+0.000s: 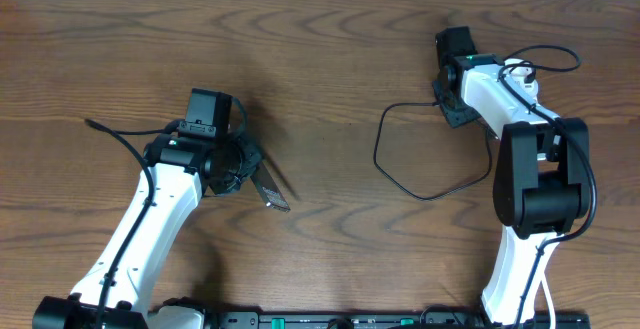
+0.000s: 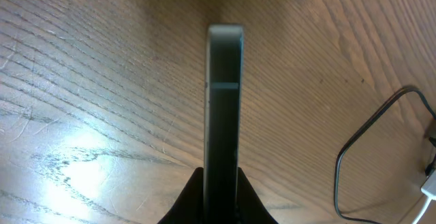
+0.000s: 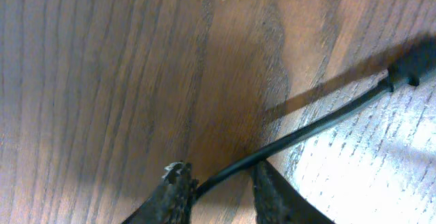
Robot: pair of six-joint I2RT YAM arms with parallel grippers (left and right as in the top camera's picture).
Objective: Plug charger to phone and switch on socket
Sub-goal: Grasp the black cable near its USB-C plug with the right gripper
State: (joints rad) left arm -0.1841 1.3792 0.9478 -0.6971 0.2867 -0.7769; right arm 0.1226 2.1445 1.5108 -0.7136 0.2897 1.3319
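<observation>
The cable lies at a slant across my right gripper's fingers with its connector crooked, so I will open and take the cable closer to the connector (image 3: 357,103), straight along the fingers.
My left gripper (image 1: 250,169) is shut on the phone (image 1: 271,191), a dark slab that sticks out toward the lower right. In the left wrist view the phone (image 2: 223,94) stands edge-on between the fingers (image 2: 221,200), above the table. The charger (image 1: 377,149) is a thin black cable looping across the table's right half. My right gripper (image 1: 450,109) is low over its end. In the right wrist view the cable (image 3: 320,123) runs between the parted fingers (image 3: 223,186), touching the left one, with the connector tip (image 3: 407,71) beyond. The socket is hidden.
A white piece (image 1: 518,69) with a black cable loop lies by the right arm; I cannot tell what it is. A white bit (image 2: 430,185) shows at the left wrist view's right edge. A black robot cable (image 1: 118,137) trails left of the left arm.
</observation>
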